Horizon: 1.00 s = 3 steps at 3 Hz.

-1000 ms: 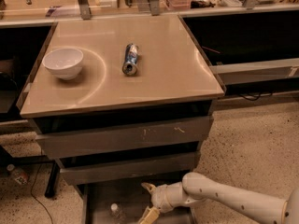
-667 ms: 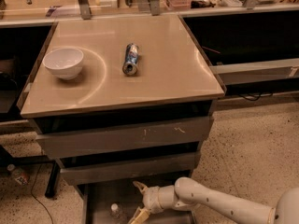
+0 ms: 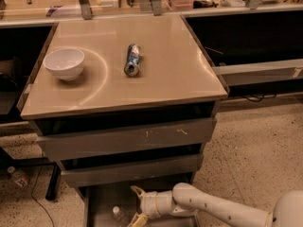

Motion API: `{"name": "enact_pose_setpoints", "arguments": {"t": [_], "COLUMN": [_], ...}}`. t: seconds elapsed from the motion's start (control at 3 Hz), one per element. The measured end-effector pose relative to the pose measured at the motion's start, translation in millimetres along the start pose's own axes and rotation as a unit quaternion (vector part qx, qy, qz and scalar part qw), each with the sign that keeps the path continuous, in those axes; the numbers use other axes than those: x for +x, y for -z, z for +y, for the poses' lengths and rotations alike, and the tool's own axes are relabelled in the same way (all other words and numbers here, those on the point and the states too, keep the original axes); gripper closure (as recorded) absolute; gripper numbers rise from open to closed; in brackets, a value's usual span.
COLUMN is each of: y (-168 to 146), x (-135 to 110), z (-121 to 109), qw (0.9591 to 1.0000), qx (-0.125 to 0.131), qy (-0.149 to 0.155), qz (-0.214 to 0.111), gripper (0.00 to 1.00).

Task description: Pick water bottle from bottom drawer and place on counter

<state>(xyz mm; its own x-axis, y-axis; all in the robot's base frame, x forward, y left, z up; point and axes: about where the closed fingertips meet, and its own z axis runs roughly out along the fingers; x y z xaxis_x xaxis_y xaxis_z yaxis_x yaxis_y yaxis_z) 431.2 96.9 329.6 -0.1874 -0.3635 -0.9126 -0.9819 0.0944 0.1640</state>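
Next, my gripper grips the water bottle in the bottom drawer on the clear top [image 3: 119,216], just below its white cap.
The water bottle [image 3: 116,213] lies in the open bottom drawer [image 3: 100,198] at the frame's lower edge; only its white cap and clear top show. My gripper [image 3: 135,205] is down in the drawer just right of the bottle, fingers spread open and empty, one fingertip [image 3: 134,189] above and one below. The arm comes in from the lower right. The tan counter [image 3: 175,74] is the cabinet's top, above two shut drawers.
A white bowl [image 3: 64,63] stands on the counter's left and a crushed blue-and-silver can [image 3: 132,59] lies near its middle. A red-label bottle [image 3: 18,176] lies on the floor at left. Dark shelving flanks the cabinet. Speckled floor is at right.
My gripper has moved left inside the bottom drawer, closer to the water bottle. The bottle, bowl and can have not moved.
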Motion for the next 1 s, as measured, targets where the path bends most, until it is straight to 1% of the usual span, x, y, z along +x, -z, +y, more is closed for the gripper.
{"name": "enact_pose_setpoints", "arguments": {"t": [0.33,0.67,1.0], "y": [-18,-40,-42], "x": [0,7,11], "z": [1,-2,2], "qw": [0.9998,0.9994,0.9991], "qx": [-0.001,-0.003,-0.008], "qy": [0.008,0.018,0.019], "qz": [-0.017,-0.030,-0.037], "gripper": [0.00,0.00,0.00]}}
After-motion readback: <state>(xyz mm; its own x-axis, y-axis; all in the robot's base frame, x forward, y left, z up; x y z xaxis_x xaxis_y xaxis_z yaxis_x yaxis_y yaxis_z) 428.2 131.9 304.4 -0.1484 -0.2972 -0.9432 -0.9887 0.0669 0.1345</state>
